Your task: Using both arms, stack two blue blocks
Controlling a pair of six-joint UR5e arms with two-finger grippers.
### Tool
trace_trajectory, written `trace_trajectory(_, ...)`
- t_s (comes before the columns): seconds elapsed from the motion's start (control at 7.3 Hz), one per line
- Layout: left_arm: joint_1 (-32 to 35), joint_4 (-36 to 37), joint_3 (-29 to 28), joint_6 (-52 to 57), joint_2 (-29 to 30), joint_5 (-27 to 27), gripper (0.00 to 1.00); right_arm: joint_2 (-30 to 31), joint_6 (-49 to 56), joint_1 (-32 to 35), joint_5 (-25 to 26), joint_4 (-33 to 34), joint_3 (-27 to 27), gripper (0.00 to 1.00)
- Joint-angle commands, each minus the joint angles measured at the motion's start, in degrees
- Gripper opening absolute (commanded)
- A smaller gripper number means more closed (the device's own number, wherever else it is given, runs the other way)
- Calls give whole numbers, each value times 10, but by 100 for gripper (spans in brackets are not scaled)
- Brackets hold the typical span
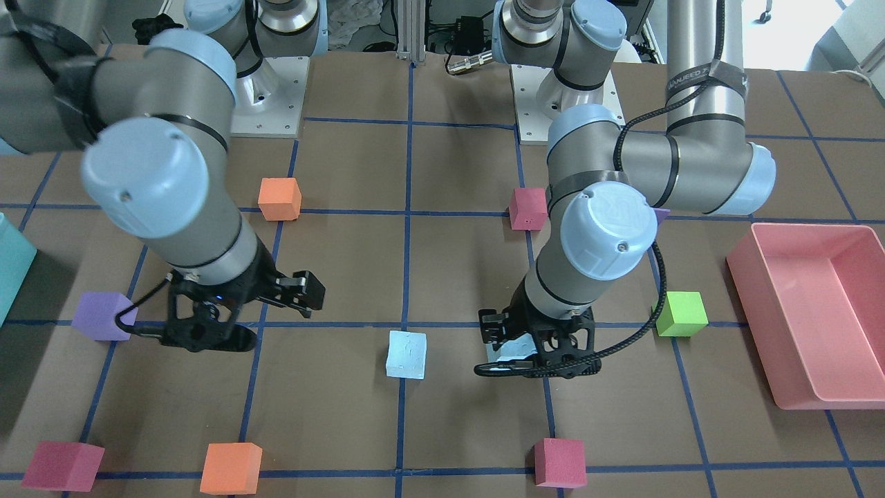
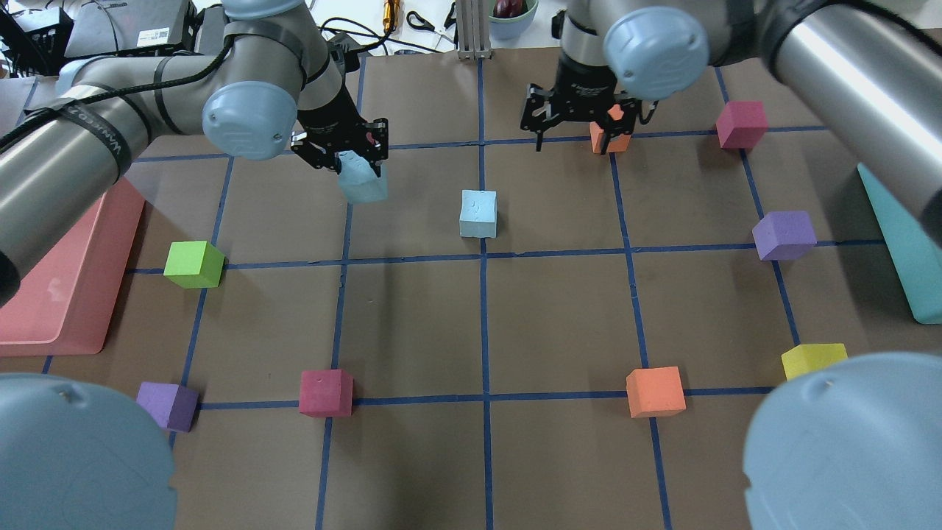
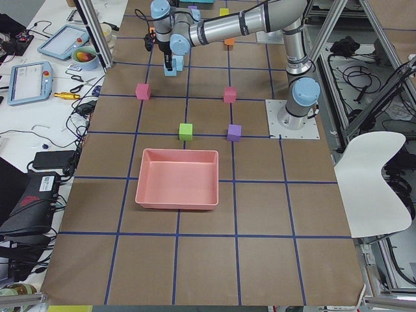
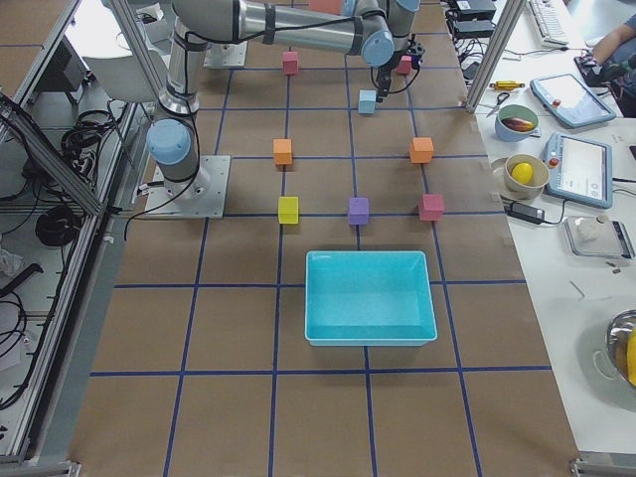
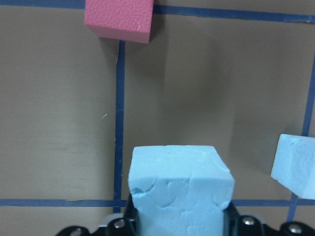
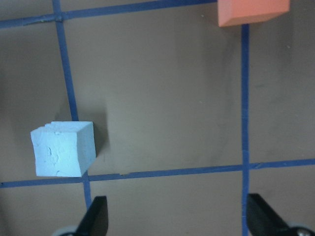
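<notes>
I need to use my left gripper to let go of its pale blue block on top of the second blue block (image 1: 406,343) (image 5: 303,166) near the centre line.
My left gripper (image 2: 359,168) is shut on a pale blue block (image 2: 362,180) and holds it well above the table; the left wrist view shows the block (image 5: 179,184) between the fingers. In the front view this gripper (image 1: 532,356) hides most of the block (image 1: 510,349). The second blue block (image 2: 478,213) sits alone on the table near the centre line and also shows in the front view (image 1: 406,354), at the right edge of the left wrist view (image 5: 294,160) and in the right wrist view (image 6: 63,149). My right gripper (image 2: 574,140) is open and empty, to the right of that block.
An orange cube (image 2: 611,138) sits right by my right gripper. Red (image 2: 742,124), purple (image 2: 784,234), green (image 2: 193,263), yellow (image 2: 813,359) and other cubes are scattered around. A pink tray (image 2: 81,294) lies at the left edge, a teal bin (image 2: 905,243) at the right.
</notes>
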State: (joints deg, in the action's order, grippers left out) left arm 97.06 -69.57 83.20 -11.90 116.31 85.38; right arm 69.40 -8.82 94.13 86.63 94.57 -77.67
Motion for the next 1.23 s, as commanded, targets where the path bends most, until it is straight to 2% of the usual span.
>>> trace_trajectory(0.0, 73, -1, -40, -58, 37, 4, 0, 80, 63, -46, 16, -73, -40, 100)
trace_trajectory(0.27, 102, 10, -44, -100, 62, 4, 0, 154, 66, -62, 31, -76, -103, 99)
trace_trajectory(0.41, 106, 22, -47, -101, 67, 1, 0, 180, 65, -61, 30, -75, -116, 100)
trace_trajectory(0.82, 119, 28, -44, -102, 81, 4, 0, 194, 57, -59, 29, -76, -118, 100)
trace_trajectory(0.96, 120, 29, -43, -105, 85, 4, 53, 209, 57, -57, 29, -78, -120, 100)
trace_trajectory(1.1, 120, 29, -43, -103, 86, 6, 97, 219, 57, -57, 29, -110, -119, 100)
